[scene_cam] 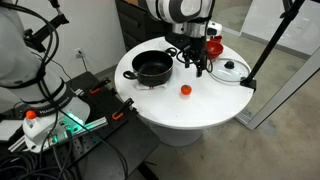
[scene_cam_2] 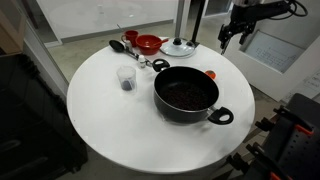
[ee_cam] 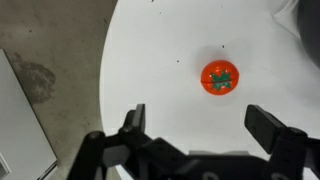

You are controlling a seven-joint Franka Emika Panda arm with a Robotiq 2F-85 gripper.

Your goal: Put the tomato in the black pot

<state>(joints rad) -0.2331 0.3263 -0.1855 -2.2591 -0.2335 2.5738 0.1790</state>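
My gripper will grip the opposite sides of the tomato [scene_cam: 186, 90] [ee_cam: 219, 78], with the tomato's green star top between the fingers.
The tomato [ee_cam: 220, 77], a small red ball with a green star top, lies on the white round table [scene_cam: 190, 110]. In the wrist view it sits just beyond my fingers and a little to the right of centre. It shows in both exterior views [scene_cam: 185, 89], half hidden behind the pot's rim in one [scene_cam_2: 211, 75]. The black pot [scene_cam: 153, 68] stands beside it with dark contents [scene_cam_2: 186, 93]. My gripper [ee_cam: 200, 125] [scene_cam: 196, 62] [scene_cam_2: 229, 38] is open and empty, raised above the table over the tomato.
A glass lid with a black knob [scene_cam: 230, 70] [scene_cam_2: 180, 46] and a red bowl [scene_cam: 212, 45] [scene_cam_2: 148, 43] sit at the far side. A small clear cup [scene_cam_2: 126, 77] and utensils [scene_cam_2: 128, 42] are near the bowl. The table edge and floor [ee_cam: 50, 80] are close.
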